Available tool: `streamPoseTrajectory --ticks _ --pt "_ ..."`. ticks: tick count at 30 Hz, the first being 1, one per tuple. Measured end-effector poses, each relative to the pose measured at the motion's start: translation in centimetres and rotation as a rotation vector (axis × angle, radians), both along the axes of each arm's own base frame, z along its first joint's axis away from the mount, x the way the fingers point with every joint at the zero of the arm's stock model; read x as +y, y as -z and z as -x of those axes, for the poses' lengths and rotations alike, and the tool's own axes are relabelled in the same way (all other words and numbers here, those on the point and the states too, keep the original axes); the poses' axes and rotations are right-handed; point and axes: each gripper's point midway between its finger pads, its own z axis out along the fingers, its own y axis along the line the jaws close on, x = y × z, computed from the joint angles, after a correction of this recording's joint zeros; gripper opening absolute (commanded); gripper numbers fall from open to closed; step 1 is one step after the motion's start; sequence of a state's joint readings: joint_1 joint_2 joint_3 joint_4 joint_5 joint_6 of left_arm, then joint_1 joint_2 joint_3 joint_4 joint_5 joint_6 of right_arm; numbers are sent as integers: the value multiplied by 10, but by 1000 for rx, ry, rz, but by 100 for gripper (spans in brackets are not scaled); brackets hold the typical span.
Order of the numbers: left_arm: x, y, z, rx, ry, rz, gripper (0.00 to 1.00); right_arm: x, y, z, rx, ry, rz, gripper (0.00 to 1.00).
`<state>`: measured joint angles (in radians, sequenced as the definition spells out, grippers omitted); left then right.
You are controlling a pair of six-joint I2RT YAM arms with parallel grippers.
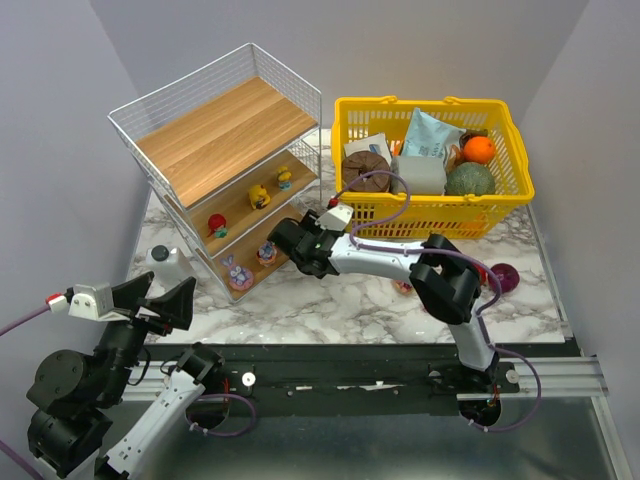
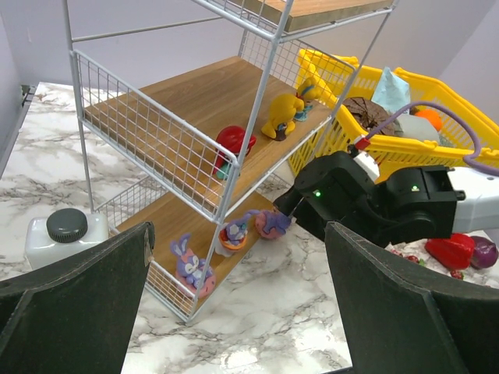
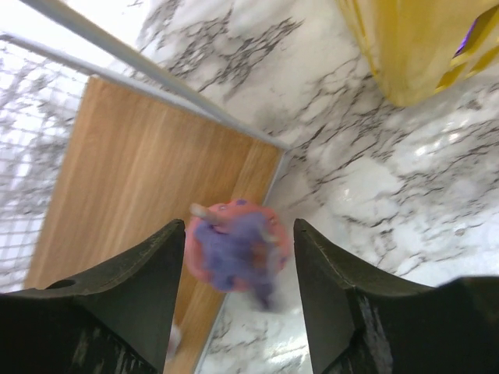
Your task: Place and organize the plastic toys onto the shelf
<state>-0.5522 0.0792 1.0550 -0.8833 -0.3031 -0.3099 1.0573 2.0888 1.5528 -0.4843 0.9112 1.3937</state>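
My right gripper needs to take hold of its purple top (image 3: 240, 248) and move the pink and purple toy further in, because the toy sticks out over the bottom board's edge.
The white wire shelf (image 1: 225, 130) stands at the back left. Its middle board holds a red toy (image 1: 216, 224) and two yellow toys (image 1: 259, 196). Its bottom board holds a purple bunny toy (image 1: 236, 271) and a purple-pink toy (image 1: 267, 253). My right gripper (image 1: 290, 245) is at the right end of the bottom board. It is open around a pink and purple toy (image 3: 234, 253), with a gap on each side. That toy (image 2: 273, 224) sits at the board's edge. My left gripper (image 2: 238, 230) is open and empty, held above the table's near left.
A yellow basket (image 1: 430, 210) of groceries stands at the back right. A white bottle with a black cap (image 1: 170, 262) stands left of the shelf. A red pepper (image 2: 451, 251) and a dark purple ball (image 2: 485, 251) lie on the marble beyond the right arm.
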Motion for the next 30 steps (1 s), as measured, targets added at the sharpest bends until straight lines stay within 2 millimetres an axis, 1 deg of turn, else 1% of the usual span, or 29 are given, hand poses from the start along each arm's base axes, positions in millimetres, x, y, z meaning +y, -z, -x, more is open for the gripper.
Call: streamPoseTrajectory --ticks 2,5,7,13,17,20,21,24,27,30 --pt "0 0 0 0 0 0 99 3 -3 2 2 -20 -22 67" --pt "0 0 0 1 2 0 99 4 -3 2 -4 -37 -24 66" --pt "0 0 0 1 3 0 99 5 -4 3 -8 -45 -32 64" --pt "0 1 0 2 5 -1 99 0 -15 7 -30 -64 -52 54" --pt "-1 1 0 2 6 -1 99 -1 -12 8 -29 -83 -42 48" --pt "-1 1 0 3 6 -1 99 -1 -9 10 -23 -94 -35 39" --pt "-1 1 0 4 7 -2 99 -1 -9 10 -20 -98 -35 32" --pt "-1 2 0 9 7 -5 99 0 -8 10 -18 -104 -35 14" --pt "0 4 0 13 6 -8 99 0 -8 10 -18 -108 -31 5" --pt "0 4 0 15 6 -9 99 1 -9 10 -19 -108 -31 1"
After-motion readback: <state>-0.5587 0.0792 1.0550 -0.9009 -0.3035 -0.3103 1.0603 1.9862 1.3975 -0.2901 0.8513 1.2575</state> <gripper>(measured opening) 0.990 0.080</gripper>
